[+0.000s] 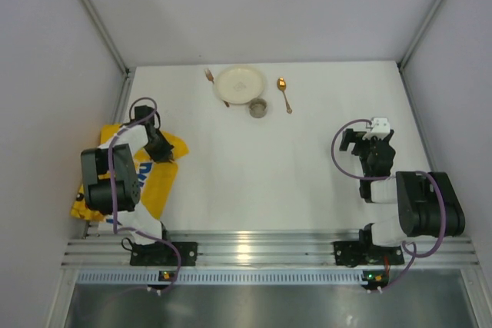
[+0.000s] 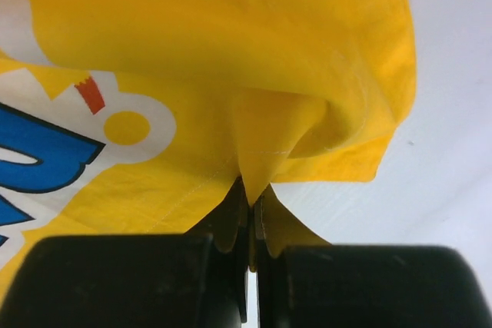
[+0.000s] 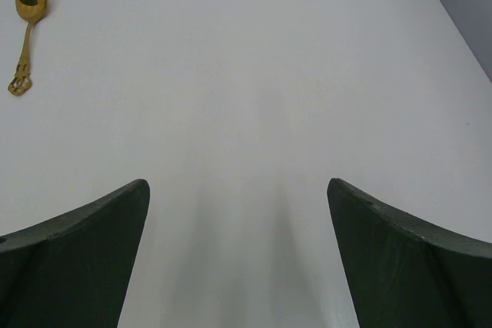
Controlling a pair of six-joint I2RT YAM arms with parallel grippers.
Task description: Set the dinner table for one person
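My left gripper needs to let go of the placemat's far corner on the bare table (image 1: 300, 146) in front of the gold spoon.
The white dinner table (image 1: 261, 174) fills the top view. A yellow cartoon-printed placemat (image 1: 157, 178) lies crumpled at its left side, partly under my left arm. My left gripper (image 1: 163, 153) is shut on a pinched fold of the placemat (image 2: 254, 151), its jaws closed tight on the cloth (image 2: 252, 213). At the far edge lie a gold fork (image 1: 211, 79), a white plate (image 1: 240, 84), a small grey cup (image 1: 258, 107) and a gold spoon (image 1: 284, 94). My right gripper (image 1: 370, 151) is open and empty above bare table (image 3: 238, 190); the spoon (image 3: 27, 28) shows far left.
Grey walls and aluminium rails (image 1: 254, 247) enclose the table on all sides. The right arm's base sits at the near right.
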